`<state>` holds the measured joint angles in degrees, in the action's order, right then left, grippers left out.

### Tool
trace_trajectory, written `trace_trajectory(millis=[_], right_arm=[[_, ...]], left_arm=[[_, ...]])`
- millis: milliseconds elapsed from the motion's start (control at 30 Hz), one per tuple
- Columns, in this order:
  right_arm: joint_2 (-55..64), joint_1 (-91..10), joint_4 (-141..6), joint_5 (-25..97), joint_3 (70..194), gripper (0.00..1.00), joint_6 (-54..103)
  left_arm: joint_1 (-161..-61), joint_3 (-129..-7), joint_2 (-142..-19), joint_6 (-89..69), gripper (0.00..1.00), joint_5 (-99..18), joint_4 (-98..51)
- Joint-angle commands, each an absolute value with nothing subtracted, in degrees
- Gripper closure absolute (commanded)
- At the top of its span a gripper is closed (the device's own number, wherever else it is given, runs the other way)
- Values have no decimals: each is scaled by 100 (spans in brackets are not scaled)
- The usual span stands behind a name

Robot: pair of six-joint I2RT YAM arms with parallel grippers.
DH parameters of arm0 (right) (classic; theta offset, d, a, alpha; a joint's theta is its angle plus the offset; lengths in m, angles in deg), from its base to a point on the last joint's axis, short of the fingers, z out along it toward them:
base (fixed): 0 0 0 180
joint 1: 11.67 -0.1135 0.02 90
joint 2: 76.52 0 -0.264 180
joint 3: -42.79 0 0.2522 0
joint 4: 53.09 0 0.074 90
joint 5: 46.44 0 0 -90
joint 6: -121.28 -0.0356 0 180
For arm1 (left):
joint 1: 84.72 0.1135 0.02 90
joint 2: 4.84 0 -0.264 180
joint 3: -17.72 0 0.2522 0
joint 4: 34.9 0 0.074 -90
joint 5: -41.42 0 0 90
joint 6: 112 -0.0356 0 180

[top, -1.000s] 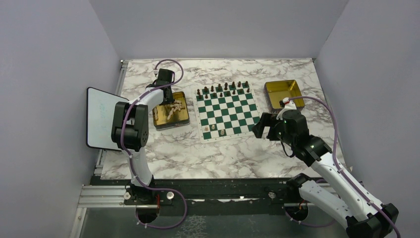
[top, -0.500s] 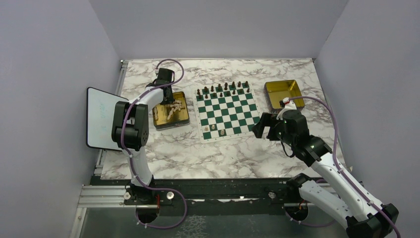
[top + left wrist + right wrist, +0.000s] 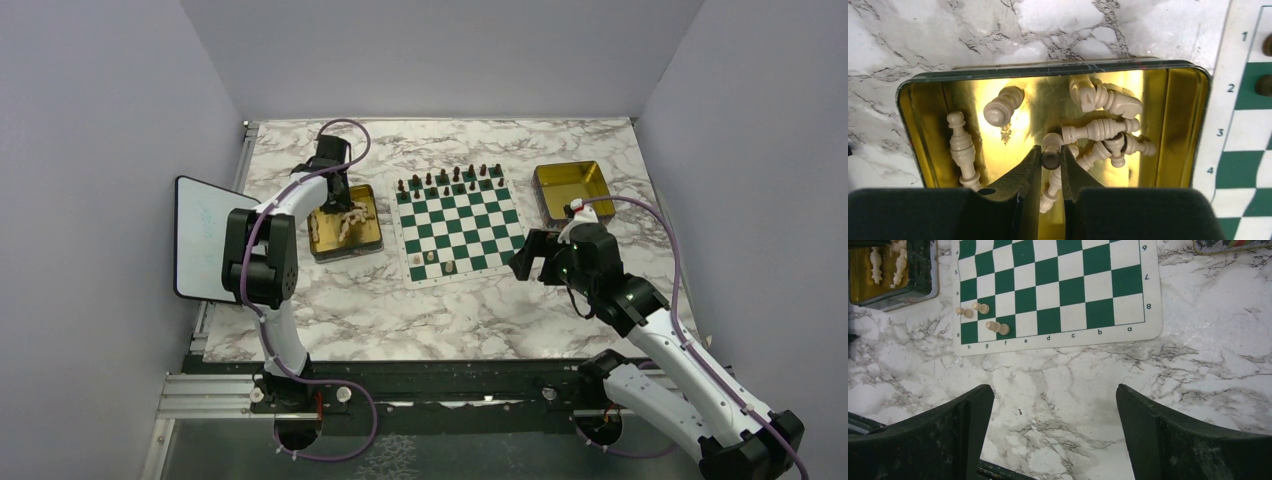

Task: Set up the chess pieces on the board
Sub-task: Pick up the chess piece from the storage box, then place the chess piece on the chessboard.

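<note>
I will set the cream chess piece, still down in the gold tray, down with my left gripper on the green corner square (image 3: 417,273), next to the standing cream pieces.
Several cream chess pieces (image 3: 1100,129) lie jumbled in a gold tray (image 3: 1179,125) left of the board (image 3: 460,226). My left gripper (image 3: 1051,156) reaches down into this tray, and its jaws pinch the dark-looking top of one cream chess piece (image 3: 1052,143). Three cream pieces stand near the board's near left corner (image 3: 998,328), close together. Over bare marble off the board's near right corner, my right gripper (image 3: 1054,390) hangs open with nothing between its fingers.
Dark brown pieces (image 3: 450,180) fill the board's two far rows. Right of the board sits a second gold tray (image 3: 572,190), holding no pieces. A white tablet (image 3: 200,240) stands at the table's left edge. The walls close in on three sides.
The left jaws have narrowed onto the cream piece in the tray. The right arm has not moved.
</note>
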<state>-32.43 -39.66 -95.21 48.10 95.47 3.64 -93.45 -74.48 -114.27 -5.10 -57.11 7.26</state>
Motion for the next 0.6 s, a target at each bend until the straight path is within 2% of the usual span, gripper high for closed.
trace_trajectory(millis=[0,267,567], right_arm=[[-3290,-3931,-9377,4711,9507,3,298],[-3284,-3927,-9470,4699,9565,2,280],[-3097,-3931,-9599,4654,9746,3,339]], left_arm=[[-9338,-7576,-10831,-555,85,-5357,960],[-9537,-7517,-10288,-624,85,-5133,1136],[-10219,-7675,-9764,-698,85,-5152,1485]])
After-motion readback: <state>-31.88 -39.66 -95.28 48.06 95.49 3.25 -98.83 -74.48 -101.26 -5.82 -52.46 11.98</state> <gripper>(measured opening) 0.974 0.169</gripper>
